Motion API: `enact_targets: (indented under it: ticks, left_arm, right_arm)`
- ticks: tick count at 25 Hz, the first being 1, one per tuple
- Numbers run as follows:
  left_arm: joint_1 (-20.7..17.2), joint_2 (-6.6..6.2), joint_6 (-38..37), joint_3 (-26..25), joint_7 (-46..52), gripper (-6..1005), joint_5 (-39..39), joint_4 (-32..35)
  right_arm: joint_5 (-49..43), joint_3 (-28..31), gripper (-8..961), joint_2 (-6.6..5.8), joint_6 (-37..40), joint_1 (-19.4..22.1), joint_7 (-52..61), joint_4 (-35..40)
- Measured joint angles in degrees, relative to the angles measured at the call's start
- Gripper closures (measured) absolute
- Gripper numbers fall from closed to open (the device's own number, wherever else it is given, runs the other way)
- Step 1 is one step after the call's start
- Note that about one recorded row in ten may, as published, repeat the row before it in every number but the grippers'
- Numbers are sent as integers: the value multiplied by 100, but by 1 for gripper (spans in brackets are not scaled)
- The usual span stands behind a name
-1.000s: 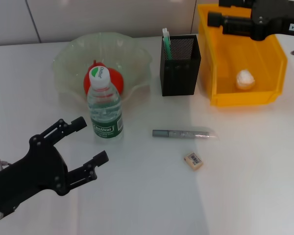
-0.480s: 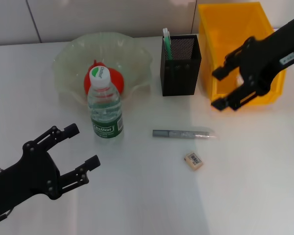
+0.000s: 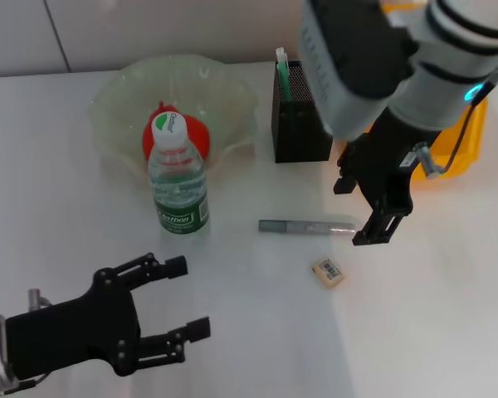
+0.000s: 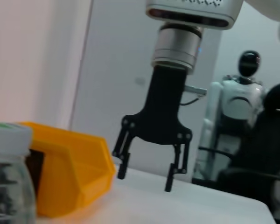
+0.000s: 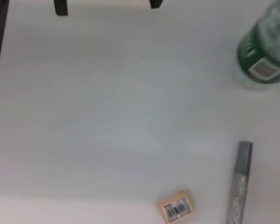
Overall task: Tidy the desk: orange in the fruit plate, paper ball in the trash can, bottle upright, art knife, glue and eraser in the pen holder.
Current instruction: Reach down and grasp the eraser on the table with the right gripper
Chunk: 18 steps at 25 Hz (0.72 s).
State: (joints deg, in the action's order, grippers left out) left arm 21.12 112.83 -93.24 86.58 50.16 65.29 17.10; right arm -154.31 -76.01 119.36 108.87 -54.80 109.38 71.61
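The robot's right gripper needs to next move to the eraser's barcode end (image 3: 332, 274) (image 5: 178, 210), just in front of the grey art knife, and close there.
The orange (image 3: 191, 130) lies in the pale-green fruit plate (image 3: 124, 91). The bottle (image 3: 178, 178) stands upright in front of it, also in the right wrist view (image 5: 266, 51). The grey art knife (image 3: 303, 226) and the eraser (image 3: 328, 272) lie on the table, both in the right wrist view too: knife (image 5: 238, 186), eraser (image 5: 177, 208). The pen holder (image 3: 303, 112) holds a green-and-white stick (image 3: 280, 70). My right gripper (image 3: 354, 214) is open, just above the knife's right end. My left gripper (image 3: 191, 297) is open and empty at the front left. The paper ball is hidden.
The trash can (image 3: 473, 124) stands at the back right, mostly covered by my right arm; it shows in the left wrist view (image 4: 70, 172) beside my right gripper (image 4: 145, 181). Bare table lies between the eraser and my left gripper.
My right arm has swung from above the trash can down to the knife's right end, gripper open. My left gripper has drawn back toward the front edge and shifted right.
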Motion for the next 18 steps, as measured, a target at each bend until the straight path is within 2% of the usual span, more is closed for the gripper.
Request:
enact_targets:
  ticks: [5,9,15,18]
  left_arm:
    - [74,26,94,-48,51,165,44,-3]
    - [64,29,137,-147,50,165,49,-12]
    - [71,37,210,-160,58,165,47,-10]
    - [80,44,292,-163,94,165,50,-4]
  right_arm:
    - [13,-542,220,12,-544,-168,-184,-689]
    - [22,-891,221,27,-840,-151,-262,-978]
    - [367,-1356,222,36,-1073,-100,-299,-1086]
    - [436,-1398,223,33,-1080,-92,-344,-1124]
